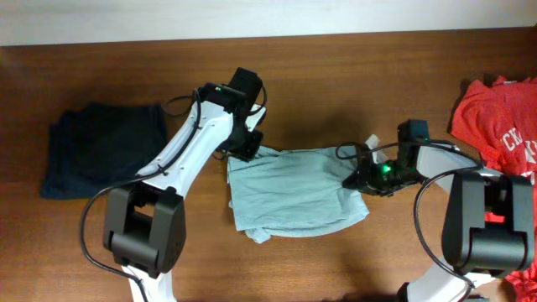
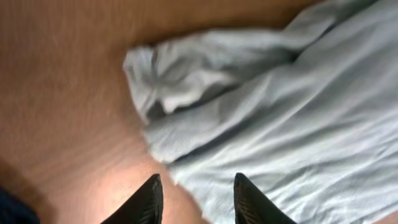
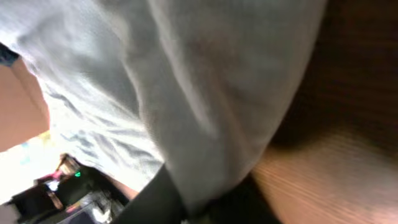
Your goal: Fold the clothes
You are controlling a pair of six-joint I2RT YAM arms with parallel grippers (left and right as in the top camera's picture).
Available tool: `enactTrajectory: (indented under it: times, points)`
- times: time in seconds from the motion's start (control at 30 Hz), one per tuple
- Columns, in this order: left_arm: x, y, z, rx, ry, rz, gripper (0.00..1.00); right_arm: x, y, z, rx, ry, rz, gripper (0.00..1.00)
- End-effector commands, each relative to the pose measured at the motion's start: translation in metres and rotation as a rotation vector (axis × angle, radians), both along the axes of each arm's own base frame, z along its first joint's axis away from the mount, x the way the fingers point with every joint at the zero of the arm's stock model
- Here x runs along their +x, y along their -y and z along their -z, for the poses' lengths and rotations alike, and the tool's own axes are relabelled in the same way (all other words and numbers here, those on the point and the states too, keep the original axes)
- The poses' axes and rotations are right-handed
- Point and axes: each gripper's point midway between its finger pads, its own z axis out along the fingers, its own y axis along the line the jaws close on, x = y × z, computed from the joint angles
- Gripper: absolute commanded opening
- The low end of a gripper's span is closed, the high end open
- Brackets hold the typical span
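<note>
My right gripper needs to carry the fold of cloth that it has at the right end of the grey-blue T-shirt (image 1: 290,201) to the left over the shirt next; it's too early to open and let go.
A pale grey-blue T-shirt (image 1: 294,191) lies crumpled, partly folded, at the middle of the table. My left gripper (image 1: 244,148) hovers over its far left corner, where a bunched sleeve (image 2: 168,81) shows. Its jaws (image 2: 196,190) stand open over the shirt's edge and bare wood, holding nothing. My right gripper (image 1: 359,179) is at the shirt's right edge, shut on a fold of the cloth (image 3: 211,112), which drapes away from the jaws (image 3: 202,211). A dark navy shirt (image 1: 101,149) lies folded at the left. A red shirt with white lettering (image 1: 499,117) lies at the right.
The wooden table (image 1: 352,75) has bare surface behind and in front of the grey-blue shirt. The arm bases stand at the near edge, the left (image 1: 143,231) and the right (image 1: 487,226). A pale wall strip (image 1: 268,17) runs along the far edge.
</note>
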Motion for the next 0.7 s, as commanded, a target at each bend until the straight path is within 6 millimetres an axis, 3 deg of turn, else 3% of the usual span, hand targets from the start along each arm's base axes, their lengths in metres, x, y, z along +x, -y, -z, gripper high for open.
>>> enactTrajectory:
  times: [0.0, 0.17, 0.33, 0.43, 0.5, 0.67]
  points:
    - [0.002, -0.019, -0.008, 0.044, 0.006, -0.016, 0.37, 0.0, 0.029, 0.005, -0.112, -0.055, 0.073, 0.04]
    - [0.01, -0.037, -0.027, 0.034, 0.05, -0.09, 0.33, 0.003, 0.079, -0.024, -0.339, -0.08, 0.124, 0.04]
    - [0.028, -0.063, -0.067, -0.011, 0.15, -0.186, 0.34, 0.017, 0.102, -0.075, -0.493, -0.033, 0.19, 0.04]
    - [0.031, -0.076, -0.093, -0.03, 0.211, -0.222, 0.34, 0.025, 0.095, -0.103, -0.535, 0.025, 0.162, 0.04]
    - [0.031, -0.081, -0.105, -0.039, 0.24, -0.234, 0.35, 0.029, 0.08, -0.111, -0.537, 0.052, 0.118, 0.04]
    - [0.029, -0.091, -0.124, -0.053, 0.29, -0.257, 0.34, 0.023, 0.026, -0.101, -0.535, 0.058, -0.034, 0.04]
